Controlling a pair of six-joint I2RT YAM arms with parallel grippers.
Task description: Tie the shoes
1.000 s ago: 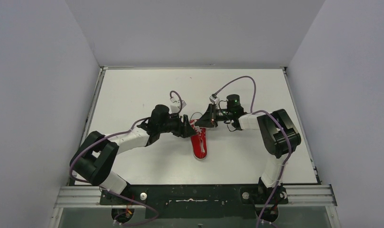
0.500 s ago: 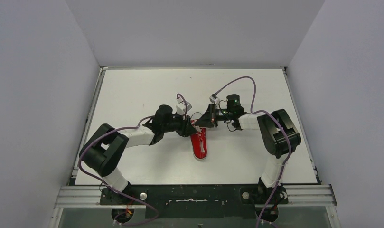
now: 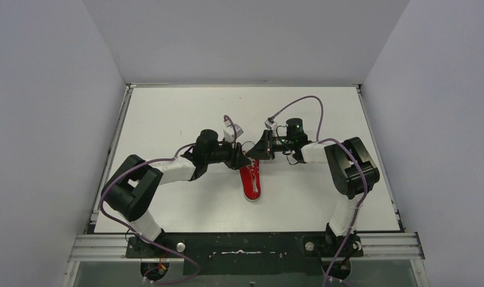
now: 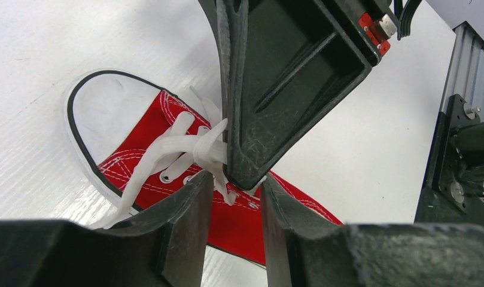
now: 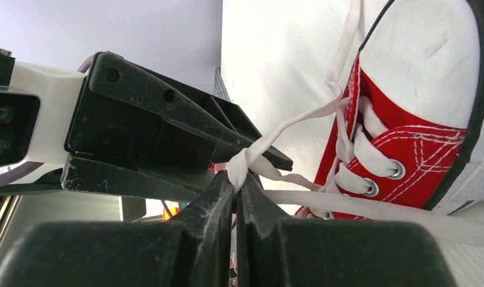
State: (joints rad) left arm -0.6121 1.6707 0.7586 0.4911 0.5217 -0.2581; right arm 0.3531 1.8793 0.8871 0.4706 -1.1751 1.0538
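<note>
My right gripper is pinching the lace fold inside my left gripper's fingers. My left gripper needs to take the lace fold before my right gripper grips the wrapped lace (image 4: 206, 149).
The red sneaker (image 3: 250, 182) lies mid-table, its white toe cap away from the arm bases. My right gripper (image 3: 255, 154) is at the shoe's far end; in the right wrist view it (image 5: 235, 179) is shut on a folded bit of white lace (image 5: 299, 122) running taut to the eyelets of the shoe (image 5: 407, 131). My left gripper (image 3: 244, 160) meets it from the left. In the left wrist view it (image 4: 236, 182) is open, with the right gripper's tip (image 4: 287, 78) and a hanging lace (image 4: 179, 143) between its jaws, above the shoe (image 4: 234, 230).
The white table (image 3: 167, 119) is walled by grey panels on three sides. An aluminium rail (image 3: 383, 242) runs along the near edge. Purple cables (image 3: 305, 98) loop over both arms. The two grippers' tips are nearly touching.
My left arm has swung right and its gripper has closed in on the right gripper's tip over the shoe. The right gripper has stayed put, still holding the lace.
</note>
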